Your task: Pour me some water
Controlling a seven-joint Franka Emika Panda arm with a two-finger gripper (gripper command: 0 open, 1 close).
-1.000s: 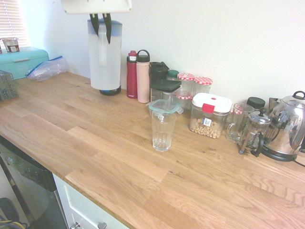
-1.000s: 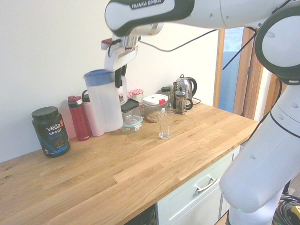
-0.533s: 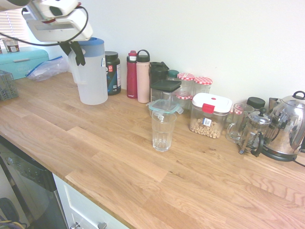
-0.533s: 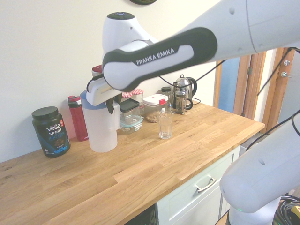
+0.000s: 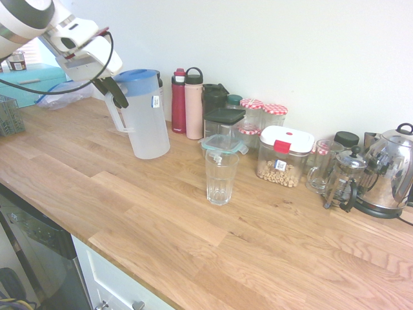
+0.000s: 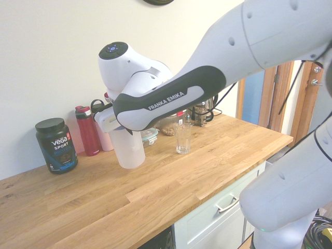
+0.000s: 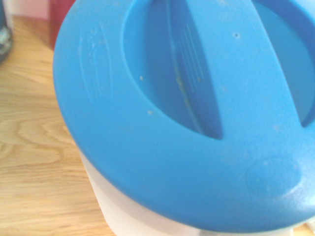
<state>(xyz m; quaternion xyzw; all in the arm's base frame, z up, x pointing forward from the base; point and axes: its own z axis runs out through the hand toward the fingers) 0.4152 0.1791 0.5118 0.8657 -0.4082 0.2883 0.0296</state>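
Next, the gripper releases the water pitcher on the wooden counter (image 6: pixel 122 168) between the Vega tub and the glass.
A translucent white water pitcher (image 5: pixel 147 123) with a blue lid (image 7: pixel 187 98) stands left of the glass, leaning slightly. Its base is at or just above the wooden counter (image 5: pixel 129 200); I cannot tell which. My gripper (image 5: pixel 115 93) is shut on the pitcher's handle, on the side away from the glass. The clear, empty-looking drinking glass (image 5: pixel 221 175) stands upright on the counter, about a pitcher's width from the pitcher. In the second exterior view the arm covers the top of the pitcher (image 6: pixel 130 154), and the glass (image 6: pixel 182 138) stands to its right.
Along the wall stand a red bottle (image 5: pixel 179 100), a pink bottle (image 5: pixel 193 103), several lidded jars and containers (image 5: pixel 284 155), a French press (image 5: pixel 344 179) and a kettle (image 5: pixel 390 171). A dark Vega tub (image 6: pixel 56 145) stands left of the pitcher. A teal box (image 5: pixel 29 81) sits far left.
The gripper has carried the pitcher down from high up by the wall, out over the counter and closer to the glass. The grip has stayed shut.
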